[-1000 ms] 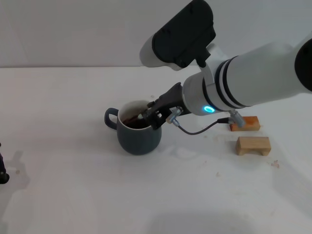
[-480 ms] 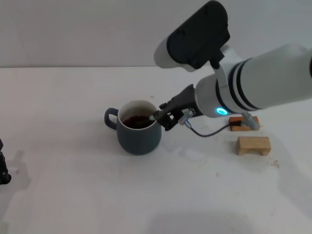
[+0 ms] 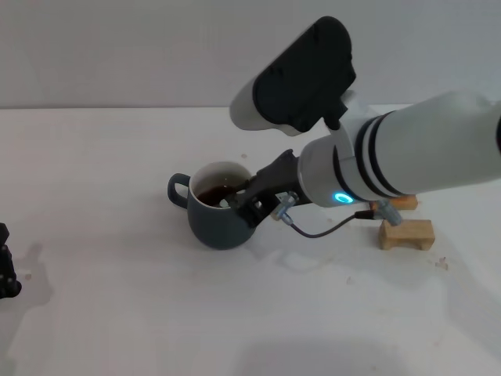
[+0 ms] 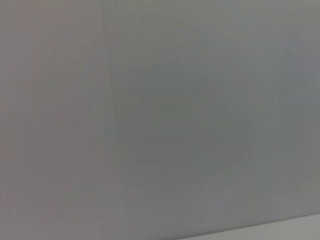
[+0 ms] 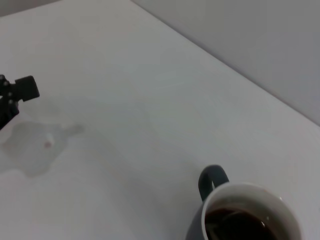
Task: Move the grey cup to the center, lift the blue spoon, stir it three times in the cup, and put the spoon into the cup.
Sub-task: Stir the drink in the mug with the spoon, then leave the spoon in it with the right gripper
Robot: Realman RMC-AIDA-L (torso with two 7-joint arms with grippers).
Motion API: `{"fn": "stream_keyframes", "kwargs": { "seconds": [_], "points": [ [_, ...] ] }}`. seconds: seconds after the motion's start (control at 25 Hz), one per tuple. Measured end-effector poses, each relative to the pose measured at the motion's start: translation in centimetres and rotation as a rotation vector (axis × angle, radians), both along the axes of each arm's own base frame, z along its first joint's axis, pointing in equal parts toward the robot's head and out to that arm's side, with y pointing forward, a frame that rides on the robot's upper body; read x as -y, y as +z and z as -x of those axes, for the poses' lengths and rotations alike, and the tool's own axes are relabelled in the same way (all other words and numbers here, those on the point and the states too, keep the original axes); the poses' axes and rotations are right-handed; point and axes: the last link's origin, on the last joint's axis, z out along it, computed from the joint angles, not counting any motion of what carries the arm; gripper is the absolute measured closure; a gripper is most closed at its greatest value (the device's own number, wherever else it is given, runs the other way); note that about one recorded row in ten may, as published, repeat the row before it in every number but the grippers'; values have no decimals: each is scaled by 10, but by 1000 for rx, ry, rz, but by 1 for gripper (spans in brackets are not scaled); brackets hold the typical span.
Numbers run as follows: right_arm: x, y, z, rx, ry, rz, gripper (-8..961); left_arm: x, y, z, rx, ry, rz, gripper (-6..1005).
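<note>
Next, I let go of the blue spoon with my right gripper inside the grey cup, so it leans on the cup's rim [image 3: 235, 190] across from the cup's handle. The spoon is now dipping into the liquid.
The grey cup [image 3: 219, 223] stands near the middle of the white table, its handle to the left and dark brown liquid inside. It also shows in the right wrist view [image 5: 250, 197]. My right gripper [image 3: 239, 202] reaches down over the cup's right rim, its dark fingers at the mouth. It is shut on the spoon [image 3: 234, 197], which is mostly hidden by the fingers; only a pale bit shows dipping into the liquid. My left gripper [image 3: 6, 270] is parked at the table's far left edge and also shows in the right wrist view [image 5: 15, 95].
A pale wooden block [image 3: 407, 233] lies right of the cup. An orange block [image 3: 404, 201] behind it is mostly hidden by my right arm. The left wrist view shows only a blank grey wall.
My right gripper swung right along the cup's rim, then back left and nearer over the cup's front right side. The cup has stayed in place.
</note>
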Motion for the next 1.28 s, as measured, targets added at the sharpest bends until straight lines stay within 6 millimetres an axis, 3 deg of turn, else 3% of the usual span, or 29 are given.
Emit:
{"fn": "stream_keyframes", "kwargs": {
  "seconds": [0.36,0.56,0.84,1.28],
  "points": [
    [-17,-9,1,-14,9,-29,796,1,0,0,3,-1,-2,1001],
    [-31,-2,-6,-42,-14,-80,796,2,0,0,3,-2,-4,1001],
    [-27,-1,-5,-54,-8,-79,795,2,0,0,2,-1,-4,1001],
    [-20,8,-7,-82,-2,-101,672,3,1,1,5,3,-9,1001]
  ]
}}
